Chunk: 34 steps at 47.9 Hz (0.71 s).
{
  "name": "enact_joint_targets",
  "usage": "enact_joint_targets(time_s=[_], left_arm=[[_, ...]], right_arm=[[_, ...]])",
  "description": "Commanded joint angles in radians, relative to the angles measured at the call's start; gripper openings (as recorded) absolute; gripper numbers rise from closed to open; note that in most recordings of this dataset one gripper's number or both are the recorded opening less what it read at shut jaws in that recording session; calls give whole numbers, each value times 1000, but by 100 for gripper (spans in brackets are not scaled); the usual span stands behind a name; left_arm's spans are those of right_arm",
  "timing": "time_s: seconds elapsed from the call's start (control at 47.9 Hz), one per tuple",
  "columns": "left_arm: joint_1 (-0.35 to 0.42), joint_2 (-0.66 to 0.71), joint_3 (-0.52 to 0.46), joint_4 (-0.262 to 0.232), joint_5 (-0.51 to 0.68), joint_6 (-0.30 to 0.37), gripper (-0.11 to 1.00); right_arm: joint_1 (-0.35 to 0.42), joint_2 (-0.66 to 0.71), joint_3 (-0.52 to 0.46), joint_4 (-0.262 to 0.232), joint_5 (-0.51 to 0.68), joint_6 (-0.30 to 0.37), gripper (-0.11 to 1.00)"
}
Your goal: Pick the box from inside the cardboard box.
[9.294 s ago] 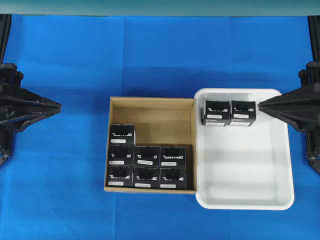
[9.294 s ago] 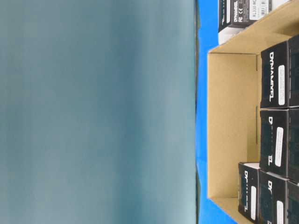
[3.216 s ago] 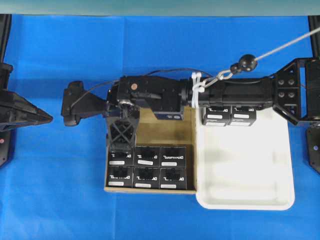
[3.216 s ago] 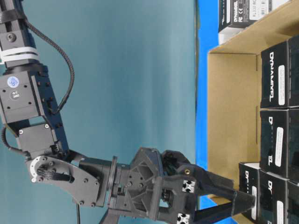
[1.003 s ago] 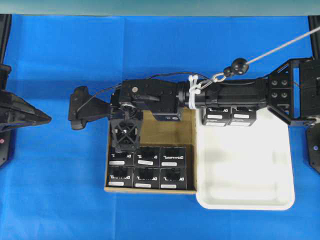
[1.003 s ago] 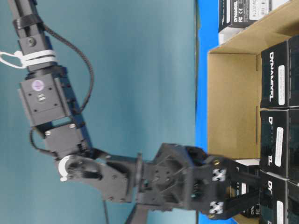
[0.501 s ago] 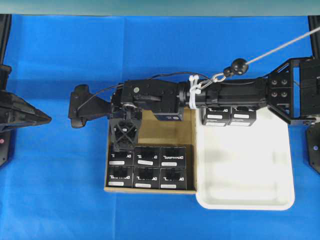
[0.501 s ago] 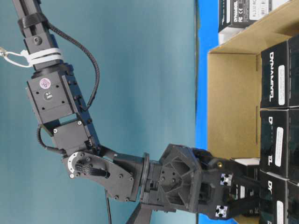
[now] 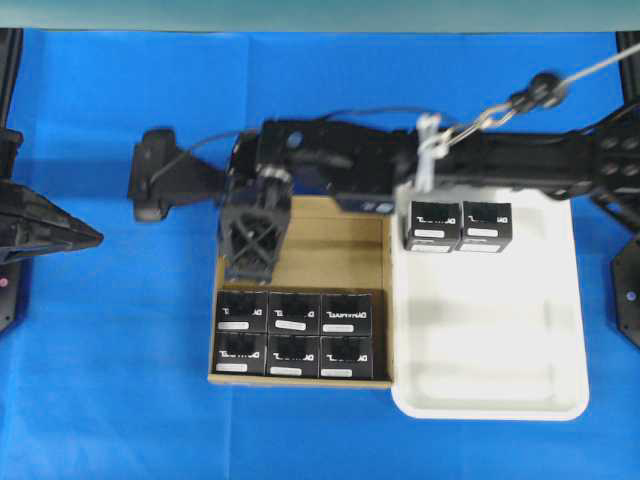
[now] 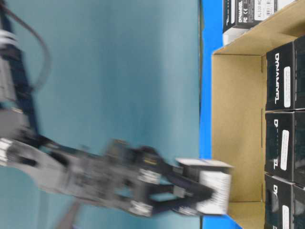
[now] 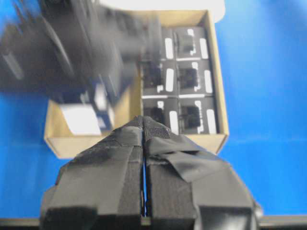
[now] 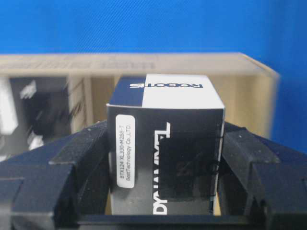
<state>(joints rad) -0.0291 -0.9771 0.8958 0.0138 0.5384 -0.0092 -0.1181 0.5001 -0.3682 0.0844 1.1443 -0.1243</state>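
I will set the small black box, now held over the brown carton, in the white tray (image 9: 432, 275) by the cardboard box's side with my right gripper.
My right gripper (image 12: 165, 163) is shut on a small black box (image 12: 165, 124) with white lettering, its fingers (image 12: 81, 163) pressed on both sides. In the overhead view that gripper (image 9: 248, 255) hangs over the back left of the brown cardboard box (image 9: 330, 258) and hides the held box. The table-level view is blurred; there the held box (image 10: 213, 188) is raised clear of the carton wall. Several more black boxes (image 9: 295, 330) fill the carton's front rows. My left gripper (image 11: 144, 120) is shut and empty, well left of the carton (image 9: 95, 236).
A white plastic tray (image 9: 490, 340) stands against the carton's right side, with two black boxes (image 9: 458, 225) at its back. The right arm (image 9: 480, 165) stretches across over the tray's back edge. Blue cloth covers the table.
The right jaws closed on the back-left box, and the gripper has now lifted it up out of the carton, moving fast enough to blur. The left arm has shifted slightly and turned, its gripper has closed, and it is now still.
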Motion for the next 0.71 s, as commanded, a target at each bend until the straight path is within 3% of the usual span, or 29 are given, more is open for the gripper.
enact_joint_targets(time_s=[0.0,0.272,0.689], left_arm=[[-2,5,-15,2,-9,-3,-5],[-2,5,-15,2,-9,0,-5],[-2,-5,-17,3,-9,-3,-5]], right_arm=[[-2,-66,12,3,58,-8,63],[0,-244,135,3,130,0,63],[23,-515,571,3,124,2,63]])
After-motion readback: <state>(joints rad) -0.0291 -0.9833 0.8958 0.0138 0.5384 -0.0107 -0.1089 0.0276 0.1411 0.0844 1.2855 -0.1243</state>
